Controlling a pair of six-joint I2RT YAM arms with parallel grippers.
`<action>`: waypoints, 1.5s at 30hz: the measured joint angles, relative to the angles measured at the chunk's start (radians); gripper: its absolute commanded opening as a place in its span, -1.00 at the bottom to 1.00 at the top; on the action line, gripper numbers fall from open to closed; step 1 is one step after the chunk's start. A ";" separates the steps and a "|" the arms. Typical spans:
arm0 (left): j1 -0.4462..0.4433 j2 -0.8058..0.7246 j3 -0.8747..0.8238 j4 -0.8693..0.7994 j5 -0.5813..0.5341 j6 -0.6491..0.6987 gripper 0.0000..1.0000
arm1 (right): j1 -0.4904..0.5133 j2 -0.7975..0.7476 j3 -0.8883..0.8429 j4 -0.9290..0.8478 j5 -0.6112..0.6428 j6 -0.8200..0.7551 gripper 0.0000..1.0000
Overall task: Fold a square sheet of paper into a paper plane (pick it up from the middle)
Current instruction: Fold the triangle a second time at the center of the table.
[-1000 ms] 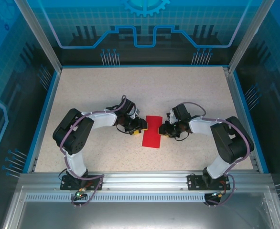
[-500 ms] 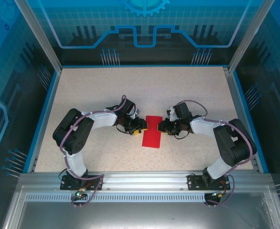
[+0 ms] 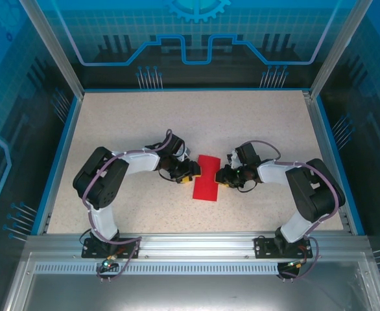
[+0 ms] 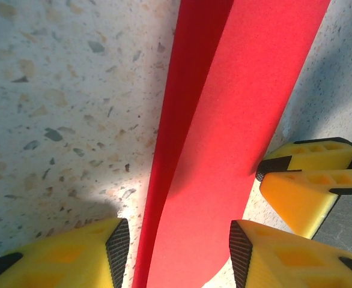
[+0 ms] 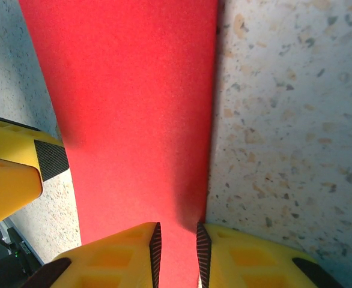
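Note:
The open fingers of my left gripper straddle both layers of the folded paper. I need to pinch only the upper layer's edge point(image 4: 173, 180) with it and lift that from the lower layer.
The square sheet of paper point(image 3: 205, 184) lies mid-table as a bright red strip, folded lengthwise. In the left wrist view the paper point(image 4: 236, 120) has an upper layer over a darker lower edge. My left gripper point(image 3: 189, 172) is at its left edge, and its jaws point(image 4: 179, 255) stand open with a pad on either side of the strip. My right gripper point(image 3: 223, 176) is at the right edge. Its jaws point(image 5: 176, 252) leave a narrow gap over the paper point(image 5: 128, 90) close to its right border. The paper plane is not yet folded.
The speckled table point(image 3: 196, 123) has blue rails at the sides and back and a metal rail along the front. The two grippers face each other closely across the paper. The right gripper's fingers point(image 4: 302, 180) sit near the left one's.
The right arm's forearm swung slightly back and returned. The paper and the left gripper have stayed in place.

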 measured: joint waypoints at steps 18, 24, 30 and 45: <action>-0.009 0.044 0.006 0.077 0.080 -0.034 -0.29 | -0.007 0.001 -0.008 0.013 -0.014 0.000 -0.48; -0.005 0.046 0.023 0.099 0.102 -0.035 -0.39 | -0.009 0.001 -0.009 0.016 -0.019 -0.001 -0.46; 0.004 0.046 0.034 0.118 0.115 -0.039 -0.57 | -0.008 -0.005 -0.009 0.013 -0.021 -0.009 -0.40; 0.006 0.064 0.035 0.162 0.139 -0.077 -0.92 | 0.193 -0.261 0.007 -0.146 0.250 -0.091 -0.07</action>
